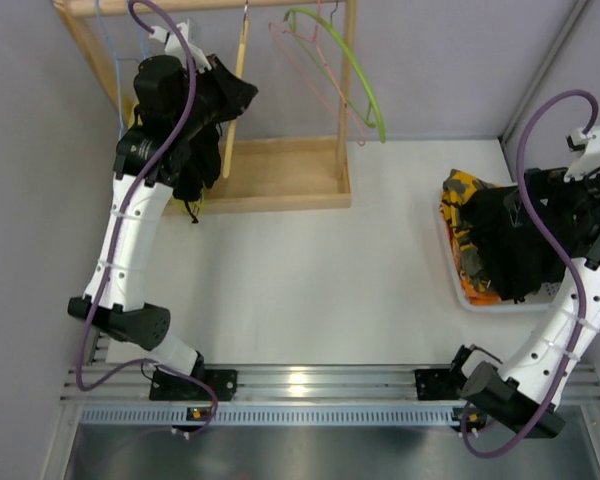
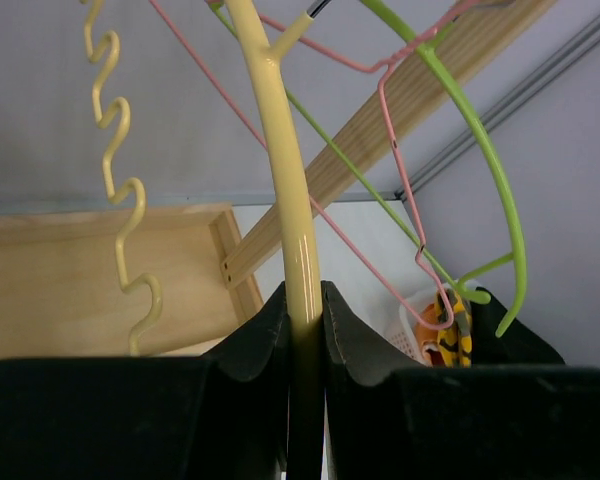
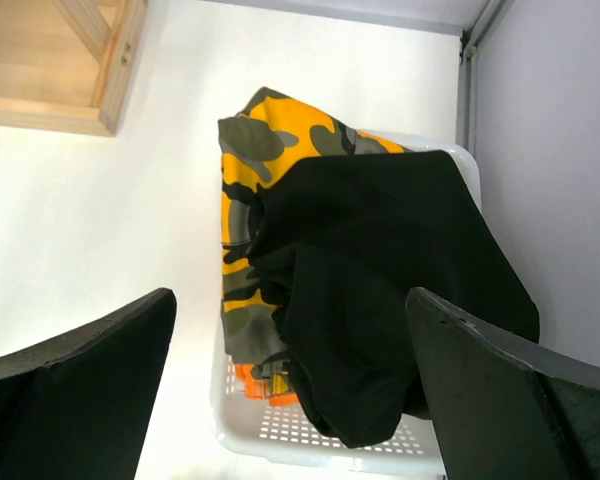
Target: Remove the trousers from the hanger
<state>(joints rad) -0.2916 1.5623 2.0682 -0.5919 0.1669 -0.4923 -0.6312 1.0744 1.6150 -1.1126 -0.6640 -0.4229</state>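
Observation:
Next, my left gripper lets go of the cream-yellow hanger on the wooden rack [image 1: 295,80], in a spot close beside the pink wire hanger.
The cream-yellow hanger [image 1: 236,110] hangs from the wooden rack at the back left. My left gripper [image 1: 230,98] is shut on its thick bar, and the left wrist view shows the bar [image 2: 295,230] pinched between my fingers [image 2: 255,350]. The black trousers [image 1: 195,165] droop beneath the gripper and arm, with drawstrings [image 1: 192,208] dangling. They do not show in the left wrist view. My right gripper [image 1: 560,215] is open and empty above the basket, as the right wrist view [image 3: 290,295] also shows.
The rack [image 1: 270,170] also carries a green hanger [image 1: 360,80], a pink wire hanger [image 1: 310,80] and a blue one [image 1: 105,40]. A white basket [image 1: 460,290] at the right holds camouflage cloth [image 3: 250,150] and a second black garment [image 3: 380,250].

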